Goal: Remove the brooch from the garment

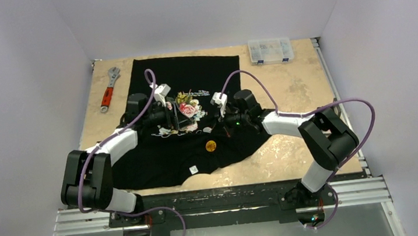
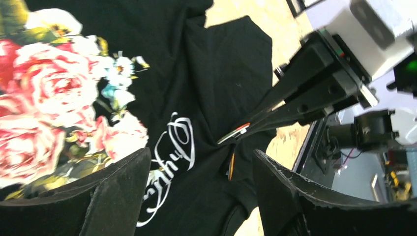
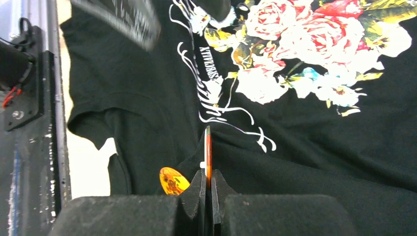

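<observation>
The black T-shirt puckers up to the red-and-white brooch in my right gripper, so my left gripper will pinch the cloth [image 2: 210, 156] next to the brooch and hold that back.
The black T-shirt [image 1: 191, 79] with a pink-rose print [image 1: 188, 109] lies flat on the table. My right gripper [image 3: 207, 173] is shut on a thin red-and-white brooch [image 3: 208, 147], seen edge-on, and the cloth puckers up to it. The left wrist view shows those fingers [image 2: 295, 93] pinching the brooch [image 2: 235, 133]. A second, orange round brooch [image 1: 211, 146] sits on the shirt near it and also shows in the right wrist view [image 3: 172, 181]. My left gripper [image 2: 201, 152] is open, its jaws spread over the white lettering [image 2: 172, 147], just short of the held brooch.
A red-handled wrench [image 1: 109, 90] lies at the back left of the table beside the shirt. A clear plastic parts box [image 1: 270, 50] stands at the back right. The white neck label [image 1: 193, 169] lies near the front edge.
</observation>
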